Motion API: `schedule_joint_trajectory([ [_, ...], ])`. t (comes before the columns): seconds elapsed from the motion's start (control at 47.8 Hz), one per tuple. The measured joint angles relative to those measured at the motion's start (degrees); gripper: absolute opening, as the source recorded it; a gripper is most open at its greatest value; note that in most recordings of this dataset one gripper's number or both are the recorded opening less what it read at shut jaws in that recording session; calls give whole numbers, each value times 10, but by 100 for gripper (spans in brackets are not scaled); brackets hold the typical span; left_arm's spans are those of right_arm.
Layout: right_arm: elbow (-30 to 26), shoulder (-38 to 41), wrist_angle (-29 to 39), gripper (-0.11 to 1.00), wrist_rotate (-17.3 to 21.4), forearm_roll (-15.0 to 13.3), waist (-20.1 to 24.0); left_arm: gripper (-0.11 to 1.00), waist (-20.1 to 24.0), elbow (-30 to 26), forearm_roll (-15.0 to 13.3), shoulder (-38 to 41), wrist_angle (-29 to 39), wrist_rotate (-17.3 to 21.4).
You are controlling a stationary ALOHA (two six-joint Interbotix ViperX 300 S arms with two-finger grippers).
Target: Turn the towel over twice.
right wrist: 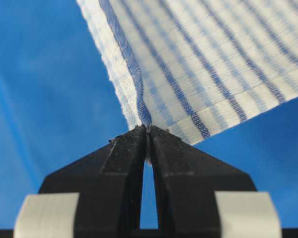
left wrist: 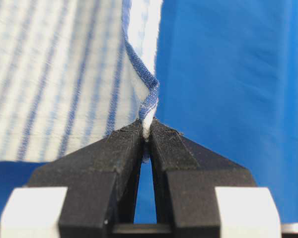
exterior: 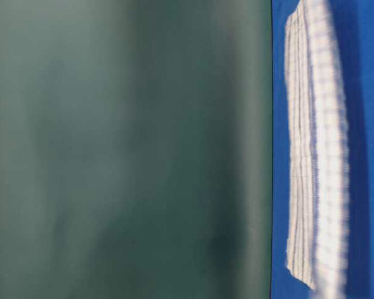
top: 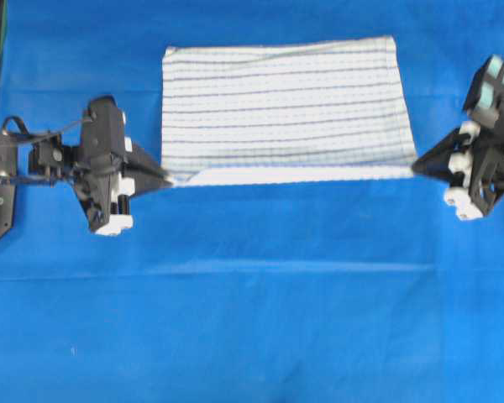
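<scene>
Next, I release the towel corner from my right gripper on the bare blue table covering (top: 407,274) in front of the raised edge of the towel.
The towel (top: 281,105), white with thin blue stripes, hangs stretched between my two grippers over the blue table covering (top: 252,319), its far edge resting on the table. My left gripper (top: 170,177) is shut on the towel's near left corner (left wrist: 148,106), cloth pinched between the black fingertips (left wrist: 126,144). My right gripper (top: 415,166) is shut on the near right corner (right wrist: 145,116). In the table-level view the towel (exterior: 315,156) shows as a raised, blurred sheet above the table.
The blue table covering spreads wide in front of the towel. The left arm's base (top: 0,168) sits at the left edge and the right arm's body (top: 487,143) at the right edge. A green wall (exterior: 124,149) stands behind.
</scene>
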Motion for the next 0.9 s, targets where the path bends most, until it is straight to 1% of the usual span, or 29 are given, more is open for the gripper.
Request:
schedule_joint_trajectory([
  [0.063, 3, 19, -15, 5, 23, 0, 33, 3, -26, 1, 0, 11, -10, -14],
  [0.105, 4, 33, -26, 5, 36, 0, 55, 3, -45, 1, 0, 18, -14, -15],
  [0.167, 4, 54, -42, 5, 52, 0, 86, 3, -76, 0, 0, 30, -19, -31],
  [0.209, 4, 67, -50, 5, 63, 0, 105, 3, -92, 0, 0, 35, -20, -35],
  [0.272, 3, 87, -61, 5, 77, 0, 130, 3, -114, -2, 0, 42, -21, -52],
  [0.355, -4, 110, -70, 5, 93, 0, 161, 3, -137, -4, 0, 47, -22, -71],
  [0.46, -15, 132, -77, 5, 108, 0, 194, 3, -155, -4, 0, 51, -22, -83],
  [0.606, -25, 150, -78, 5, 113, 0, 215, 3, -164, -4, 0, 54, -21, -85],
  [0.899, -29, 155, -78, 5, 113, 0, 217, 3, -164, -4, 0, 54, -7, -85],
])
